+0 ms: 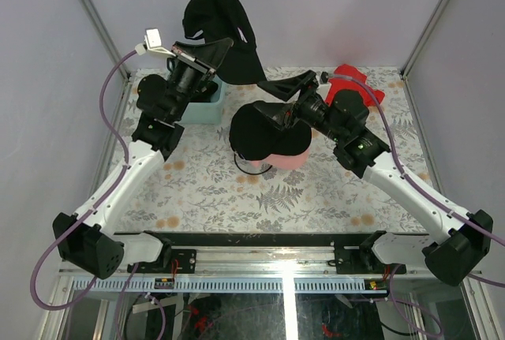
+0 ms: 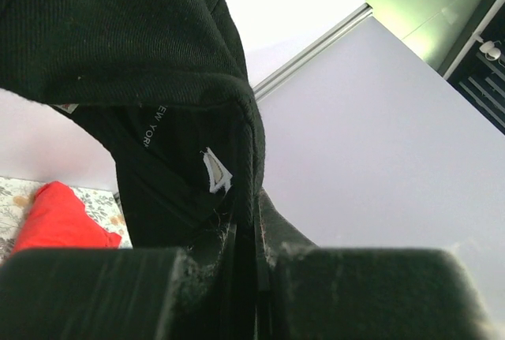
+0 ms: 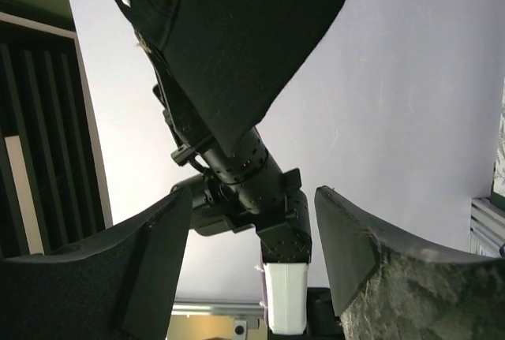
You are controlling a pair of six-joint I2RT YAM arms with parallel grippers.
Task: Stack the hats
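Next, I take the cap's brim [image 1: 248, 74] with my right gripper so my left gripper can change its hold, as the lifted cap hangs crooked from its edge in my left gripper.
My left gripper [image 1: 207, 54] is shut on the edge of a black cap [image 1: 215, 15] and holds it high above the table's back left. In the left wrist view the cap [image 2: 118, 40] hangs from the gripper [image 2: 252, 255], its inside seam tape showing. A second black cap [image 1: 256, 131] sits on a light pink cap [image 1: 292, 158] at the table's middle. My right gripper [image 1: 270, 100] is open and empty high above and behind that pile. In the right wrist view its gripper [image 3: 252, 233] points up at the lifted cap [image 3: 237, 32], which has a white logo.
A mint-green tub [image 1: 207, 107] stands under the left arm's wrist at the back left. A bright red cloth [image 1: 357, 84] lies at the back right, and it shows in the left wrist view [image 2: 63, 218]. The enclosure's walls and posts ring the table.
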